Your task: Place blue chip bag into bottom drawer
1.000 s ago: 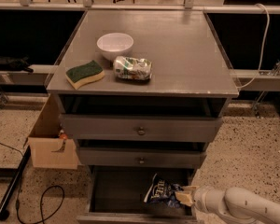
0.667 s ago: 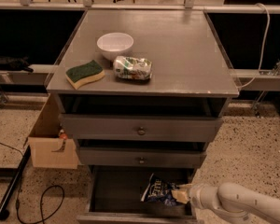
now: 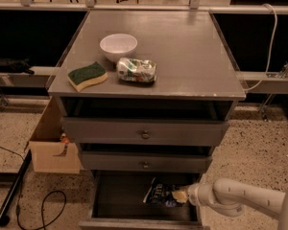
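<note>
I should put the blue chip bag down near the middle of the bottom drawer's inside (image 3: 154, 203), toward the front edge, with my gripper.
The blue chip bag (image 3: 159, 195) is held over the open bottom drawer (image 3: 116, 202), right of its middle, with its white end toward the left. My gripper (image 3: 180, 196) reaches in from the lower right on a white arm (image 3: 240, 199) and sits at the bag's right end, holding it. The drawer is pulled out below two closed grey drawers (image 3: 144, 134).
On the cabinet top (image 3: 182, 51) are a white bowl (image 3: 118, 46), a green-and-yellow sponge (image 3: 87, 75) and a green-and-white foil bag (image 3: 137, 70). A cardboard box (image 3: 50, 147) stands left of the cabinet. A black cable (image 3: 33, 210) and pole lie on the floor at left.
The arm and gripper have shifted left, further into the drawer. The blue chip bag has moved a little left with them.
</note>
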`<state>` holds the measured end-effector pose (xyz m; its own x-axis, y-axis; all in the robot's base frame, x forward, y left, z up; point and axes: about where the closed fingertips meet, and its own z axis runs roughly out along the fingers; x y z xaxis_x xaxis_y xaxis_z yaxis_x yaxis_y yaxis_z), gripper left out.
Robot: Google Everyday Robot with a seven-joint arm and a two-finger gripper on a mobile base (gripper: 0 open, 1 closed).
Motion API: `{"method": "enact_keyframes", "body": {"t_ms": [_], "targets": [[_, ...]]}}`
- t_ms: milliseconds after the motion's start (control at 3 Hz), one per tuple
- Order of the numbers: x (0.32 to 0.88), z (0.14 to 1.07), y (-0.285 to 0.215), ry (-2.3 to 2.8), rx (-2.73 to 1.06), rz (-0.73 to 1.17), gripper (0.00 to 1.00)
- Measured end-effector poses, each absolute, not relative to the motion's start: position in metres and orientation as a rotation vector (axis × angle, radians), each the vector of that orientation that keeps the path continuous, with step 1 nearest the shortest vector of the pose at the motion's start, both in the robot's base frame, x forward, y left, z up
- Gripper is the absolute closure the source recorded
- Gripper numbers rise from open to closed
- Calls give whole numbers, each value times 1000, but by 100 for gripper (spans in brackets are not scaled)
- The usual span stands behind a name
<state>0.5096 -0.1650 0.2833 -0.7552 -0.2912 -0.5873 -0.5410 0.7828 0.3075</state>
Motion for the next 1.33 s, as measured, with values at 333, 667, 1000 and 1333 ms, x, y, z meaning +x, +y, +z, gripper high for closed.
{"method": "enact_keyframes", "body": {"t_ms": [333, 667, 1000, 1333], "targets": [[519, 262, -169, 2476, -589, 667, 100], [526, 237, -168, 2511, -573, 683, 100], [525, 214, -164, 2547, -573, 689, 100], [518, 196, -152, 2577, -595, 702, 100]]}}
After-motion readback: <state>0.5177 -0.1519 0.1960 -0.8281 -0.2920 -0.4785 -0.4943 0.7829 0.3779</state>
